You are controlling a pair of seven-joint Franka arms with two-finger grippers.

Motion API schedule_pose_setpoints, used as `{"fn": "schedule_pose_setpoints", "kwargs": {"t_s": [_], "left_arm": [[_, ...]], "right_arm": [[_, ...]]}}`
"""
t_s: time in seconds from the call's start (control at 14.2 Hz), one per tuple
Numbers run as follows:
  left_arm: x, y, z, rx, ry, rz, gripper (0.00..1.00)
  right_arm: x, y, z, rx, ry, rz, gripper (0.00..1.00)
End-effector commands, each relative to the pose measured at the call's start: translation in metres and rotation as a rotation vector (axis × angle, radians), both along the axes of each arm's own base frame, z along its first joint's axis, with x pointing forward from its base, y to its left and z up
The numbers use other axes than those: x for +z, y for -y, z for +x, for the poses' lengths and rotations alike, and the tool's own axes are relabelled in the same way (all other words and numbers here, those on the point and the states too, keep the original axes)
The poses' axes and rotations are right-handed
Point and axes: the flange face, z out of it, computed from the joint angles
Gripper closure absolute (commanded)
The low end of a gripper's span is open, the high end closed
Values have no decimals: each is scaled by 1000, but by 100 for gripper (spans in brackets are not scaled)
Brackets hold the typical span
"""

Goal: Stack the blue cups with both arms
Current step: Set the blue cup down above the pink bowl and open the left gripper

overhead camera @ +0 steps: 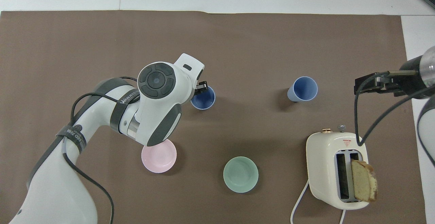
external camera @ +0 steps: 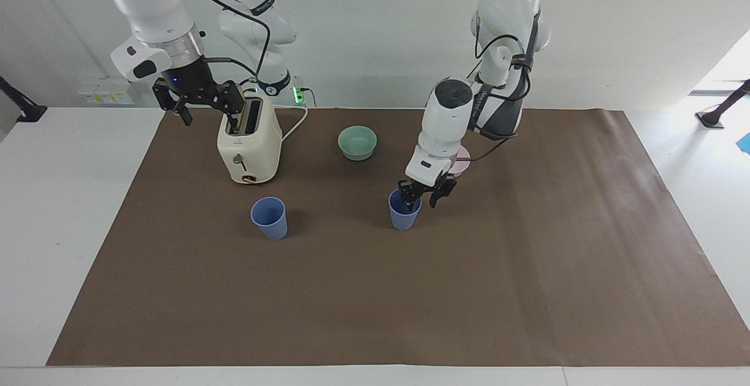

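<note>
Next, my right gripper grabs the blue cup past the cream toaster by closing on that cup's rim (overhead camera: 316, 83) at the side that faces this gripper.
One blue cup (external camera: 404, 214) stands upright on the brown mat near the middle; it also shows in the overhead view (overhead camera: 203, 98). My left gripper (external camera: 423, 198) is open at its rim, with one finger inside the cup and the other outside it. In the overhead view the wrist hides most of the gripper, and one of its fingers (overhead camera: 202, 87) shows at the rim. The second blue cup (external camera: 269, 217) stands upright toward the right arm's end (overhead camera: 303, 88). My right gripper (external camera: 199, 103) (overhead camera: 361, 86) is open and empty, up in the air beside the toaster.
A cream toaster (external camera: 249, 140) with a bread slice (overhead camera: 363, 181) in one slot stands nearer to the robots than the second cup. A mint-green bowl (overhead camera: 240, 174) and a pink bowl (overhead camera: 158, 156) lie nearer to the robots than the first cup. The left arm partly covers the pink bowl.
</note>
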Motion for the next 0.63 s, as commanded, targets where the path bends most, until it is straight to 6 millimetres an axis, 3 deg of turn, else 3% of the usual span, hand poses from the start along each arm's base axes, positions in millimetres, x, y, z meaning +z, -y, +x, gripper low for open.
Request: {"fn": "schedule_pose_setpoints", "kwargs": {"t_s": [0.0, 0.28, 0.35, 0.56], "left_arm": [[41, -47, 12, 65, 32, 11, 0], [89, -128, 26, 47, 50, 36, 0], [94, -150, 30, 46, 45, 43, 0], [102, -195, 32, -43, 23, 80, 0]], "right_arm": [[-40, 5, 1, 5, -12, 20, 0], [-106, 9, 18, 1, -40, 31, 0], [-123, 10, 24, 0, -42, 36, 0], [-146, 9, 39, -8, -1, 48, 0]]}}
